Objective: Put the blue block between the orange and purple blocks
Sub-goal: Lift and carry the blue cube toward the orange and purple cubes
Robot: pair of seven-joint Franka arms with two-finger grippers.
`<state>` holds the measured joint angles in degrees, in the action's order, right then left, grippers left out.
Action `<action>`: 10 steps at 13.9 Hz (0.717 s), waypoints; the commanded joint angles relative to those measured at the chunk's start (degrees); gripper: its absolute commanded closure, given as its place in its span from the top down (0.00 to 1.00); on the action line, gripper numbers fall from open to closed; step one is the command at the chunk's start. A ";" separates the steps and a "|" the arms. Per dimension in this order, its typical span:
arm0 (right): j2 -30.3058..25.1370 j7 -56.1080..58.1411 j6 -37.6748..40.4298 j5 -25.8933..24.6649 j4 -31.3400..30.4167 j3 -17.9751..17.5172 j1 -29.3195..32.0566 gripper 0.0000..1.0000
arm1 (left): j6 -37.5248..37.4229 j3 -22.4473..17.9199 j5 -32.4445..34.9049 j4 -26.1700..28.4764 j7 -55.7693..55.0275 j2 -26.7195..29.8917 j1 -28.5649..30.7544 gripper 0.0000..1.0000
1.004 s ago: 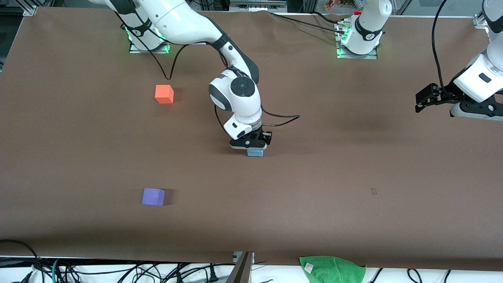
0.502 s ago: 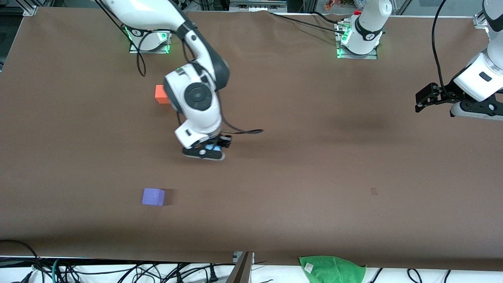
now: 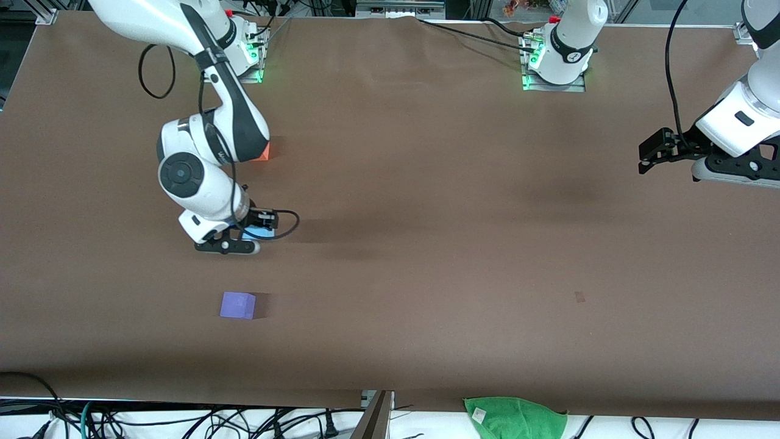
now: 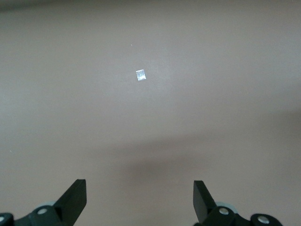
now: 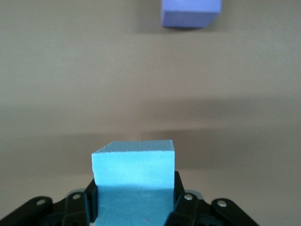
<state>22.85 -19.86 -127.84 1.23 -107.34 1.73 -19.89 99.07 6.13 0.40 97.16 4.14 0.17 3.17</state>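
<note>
Next, my right hand sets the blue block on the brown table, about midway [image 3: 247, 219] between the orange and purple blocks.
My right gripper [image 3: 247, 236] is shut on the light blue block [image 3: 256, 232], holding it above the brown table over the stretch between the orange and purple blocks. In the right wrist view the blue block [image 5: 134, 172] sits gripped between the fingers [image 5: 181, 209], with the purple block [image 5: 190, 13] on the table ahead. The purple block [image 3: 237, 305] lies nearer the front camera. Only a corner of the orange block [image 3: 264, 154] shows past the right arm's wrist. My left gripper [image 3: 649, 157] waits open over the left arm's end of the table, with nothing between its fingers [image 4: 139, 197].
A green cloth [image 3: 515, 417] lies at the table's front edge, with cables running below that edge. A small pale mark [image 4: 140, 75] is on the table nearer the front than the left gripper. The two arm bases [image 3: 557, 67] stand along the back edge.
The right arm has carried the blue block from mid-table toward its own end, to between the orange and purple blocks; it now covers most of the orange block. The left arm has barely moved.
</note>
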 commanded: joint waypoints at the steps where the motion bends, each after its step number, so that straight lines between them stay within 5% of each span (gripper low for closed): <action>1: -4.48 2.36 -6.09 1.05 -9.28 1.34 -0.67 0.30 | -1.33 0.82 1.36 -1.97 -0.62 -0.96 0.52 1.00; 10: -4.58 10.19 -23.50 1.05 -21.68 3.90 -0.15 0.30 | -2.20 0.90 1.45 -2.06 -0.53 -0.87 0.52 1.00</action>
<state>20.14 -11.73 -148.36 1.24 -125.76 5.45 -19.98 98.84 6.18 0.40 97.12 4.12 0.17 3.17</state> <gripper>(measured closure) 0.414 0.000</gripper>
